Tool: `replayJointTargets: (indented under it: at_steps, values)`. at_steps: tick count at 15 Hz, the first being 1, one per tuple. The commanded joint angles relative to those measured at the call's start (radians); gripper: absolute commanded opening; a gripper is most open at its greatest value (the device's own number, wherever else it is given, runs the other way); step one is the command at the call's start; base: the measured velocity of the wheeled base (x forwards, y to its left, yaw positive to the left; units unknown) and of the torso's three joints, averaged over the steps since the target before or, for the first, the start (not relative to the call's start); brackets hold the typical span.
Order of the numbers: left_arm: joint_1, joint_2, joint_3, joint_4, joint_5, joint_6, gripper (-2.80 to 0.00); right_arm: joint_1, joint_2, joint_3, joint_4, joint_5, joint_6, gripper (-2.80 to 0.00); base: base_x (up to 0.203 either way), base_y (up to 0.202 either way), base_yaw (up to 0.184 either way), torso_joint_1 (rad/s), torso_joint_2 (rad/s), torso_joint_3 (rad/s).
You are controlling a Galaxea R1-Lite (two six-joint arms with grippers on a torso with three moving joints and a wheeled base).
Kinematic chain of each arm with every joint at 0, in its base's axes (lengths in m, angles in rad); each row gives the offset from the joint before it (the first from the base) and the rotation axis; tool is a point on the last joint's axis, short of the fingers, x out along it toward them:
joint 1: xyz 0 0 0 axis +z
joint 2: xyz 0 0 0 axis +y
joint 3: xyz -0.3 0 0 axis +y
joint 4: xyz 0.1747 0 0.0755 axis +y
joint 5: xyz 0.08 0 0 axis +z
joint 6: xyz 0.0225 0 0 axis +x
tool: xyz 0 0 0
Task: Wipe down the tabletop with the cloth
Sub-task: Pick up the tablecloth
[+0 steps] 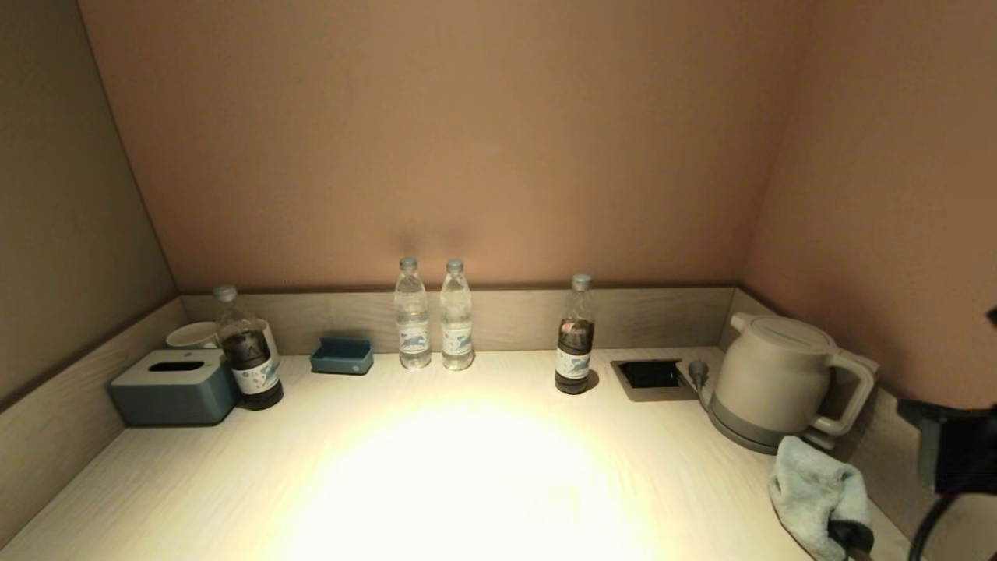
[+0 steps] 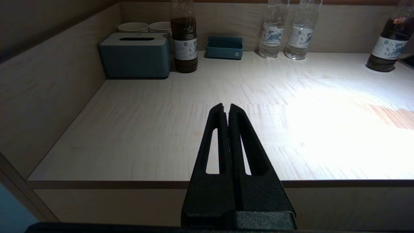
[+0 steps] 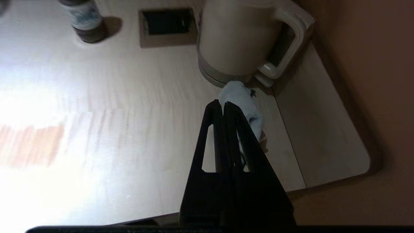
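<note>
The bunched middle (image 1: 829,497) (image 3: 252,123) of the pale blue cloth in front of the kettle will be gripped by my right gripper, and the cloth's far end will stay loose.
The pale blue cloth (image 1: 814,491) lies crumpled on the light wooden tabletop (image 1: 467,467), just in front of the kettle at the right. In the right wrist view the cloth (image 3: 241,97) shows past and beside my shut fingers. My right gripper (image 3: 223,105) hangs over the cloth, and I see no cloth between its fingers. Its dark tip (image 1: 850,536) shows at the cloth's near end in the head view. My left gripper (image 2: 225,107) is shut and empty, parked near the table's front left edge.
A beige kettle (image 1: 771,382) stands at the back right beside a recessed socket box (image 1: 650,376). Two dark bottles (image 1: 574,339) (image 1: 248,351), two clear bottles (image 1: 413,315), a blue tray (image 1: 342,356), a tissue box (image 1: 173,386) and cups line the back. Walls close in on three sides.
</note>
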Motion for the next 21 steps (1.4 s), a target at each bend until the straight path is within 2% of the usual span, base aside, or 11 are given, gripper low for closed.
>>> replayJointTargets:
  at_steps: [1, 4, 7, 13, 14, 15, 17, 18, 21]
  values:
    - [0.000, 0.000, 0.000, 0.000, 0.000, -0.001, -2.80, -0.052, 0.278, -0.051, -0.015, -0.009, 0.000, -2.80, 0.000, 0.000, 0.000, 0.000, 0.00, 0.000]
    - [0.000, 0.000, 0.000, 0.000, -0.002, -0.001, -2.80, -0.179, 0.473, -0.145, -0.025, -0.019, 0.002, -2.80, 0.000, 0.000, 0.000, 0.000, 0.00, 0.000]
    - [0.000, 0.000, 0.000, 0.000, 0.000, -0.001, -2.80, -0.264, 0.550, -0.187, -0.027, -0.014, 0.003, -2.80, 0.000, 0.000, 0.000, 0.000, 0.00, 0.000]
    - [0.000, 0.000, 0.000, 0.000, 0.000, -0.001, -2.80, -0.262, 0.535, -0.161, -0.026, 0.003, -0.012, -2.80, 0.000, 0.000, 0.000, 0.000, 0.00, 0.000]
    - [0.000, 0.000, 0.000, 0.000, 0.000, -0.001, -2.80, -0.261, 0.526, -0.145, -0.024, 0.045, -0.038, -2.80, 0.000, 0.000, 0.000, 0.000, 0.00, 0.000]
    - [0.000, 0.000, 0.000, 0.000, 0.000, -0.001, -2.80, -0.258, 0.525, -0.139, -0.024, 0.053, -0.050, -2.80, 0.000, 0.000, 0.000, 0.000, 0.00, 0.000]
    - [0.001, 0.000, 0.000, 0.000, -0.001, -0.001, -2.80, -0.256, 0.529, -0.132, -0.024, 0.058, -0.066, -2.80, 0.000, 0.000, 0.000, 0.000, 0.00, 0.000]
    - [0.000, 0.000, 0.000, 0.000, 0.000, -0.001, -2.80, -0.253, 0.538, -0.122, -0.026, 0.060, -0.114, -2.80, 0.000, 0.000, 0.000, 0.000, 0.00, 0.000]
    - [0.000, 0.000, 0.000, 0.000, 0.000, -0.001, -2.80, -0.243, 0.568, -0.120, -0.027, 0.061, -0.138, -2.80, 0.000, 0.000, 0.000, 0.000, 0.00, 0.000]
